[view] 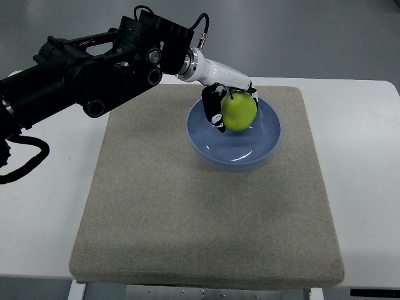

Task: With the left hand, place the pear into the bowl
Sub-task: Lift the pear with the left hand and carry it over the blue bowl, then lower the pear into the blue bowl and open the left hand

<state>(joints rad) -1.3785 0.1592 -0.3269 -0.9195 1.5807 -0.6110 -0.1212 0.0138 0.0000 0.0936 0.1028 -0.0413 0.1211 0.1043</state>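
My left gripper is going to let go of the green pear on the bottom of the blue bowl (230, 138), slightly toward the bowl's near side.
A green pear (240, 111) is held over the blue bowl (262, 150), inside its far rim. My left hand (226, 105) reaches in from the upper left on a black arm with a white wrist, and its fingers are curled around the pear from the left and back. Whether the pear touches the bowl's floor is unclear. The right arm is out of view.
The bowl stands on a grey-beige mat (206, 206) that covers most of a white table (56, 206). A black cable (25, 164) loops at the left edge. Grey floor lies beyond the table's far edge.
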